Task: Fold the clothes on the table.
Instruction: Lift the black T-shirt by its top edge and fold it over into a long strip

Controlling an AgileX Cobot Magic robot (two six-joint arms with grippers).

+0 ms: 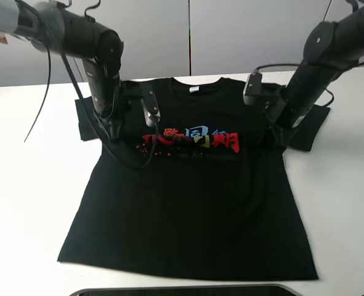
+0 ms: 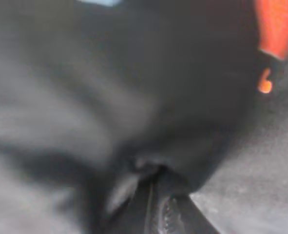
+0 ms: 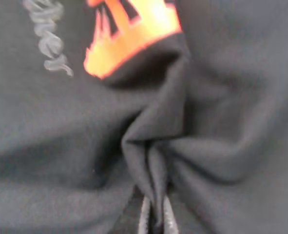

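The robot's left gripper should release its bunch of black T-shirt cloth on the table spot (image 1: 89, 128) under the cuff end of the nearest sleeve. That bunch is now down by a sleeve.
The black T-shirt (image 1: 188, 203) lies flat on the white table (image 1: 28, 185), collar with its white label (image 1: 194, 89) at the far side and red, blue and yellow characters (image 1: 194, 142) on the chest. My left gripper (image 1: 116, 132) is down on the shirt's left side by the sleeve. In the blurred left wrist view it (image 2: 153, 204) is shut on a bunch of black cloth (image 2: 182, 122). My right gripper (image 1: 274, 139) is down on the shirt's right side by the other sleeve. In the right wrist view it (image 3: 153, 217) pinches a raised fold of cloth (image 3: 153, 146) next to the orange print (image 3: 134, 39).
A dark flat object (image 1: 182, 290) lies at the table's near edge, just below the shirt's hem. Black cables (image 1: 46, 80) hang from the left arm over the table. A grey wall (image 1: 231, 31) stands behind the table.
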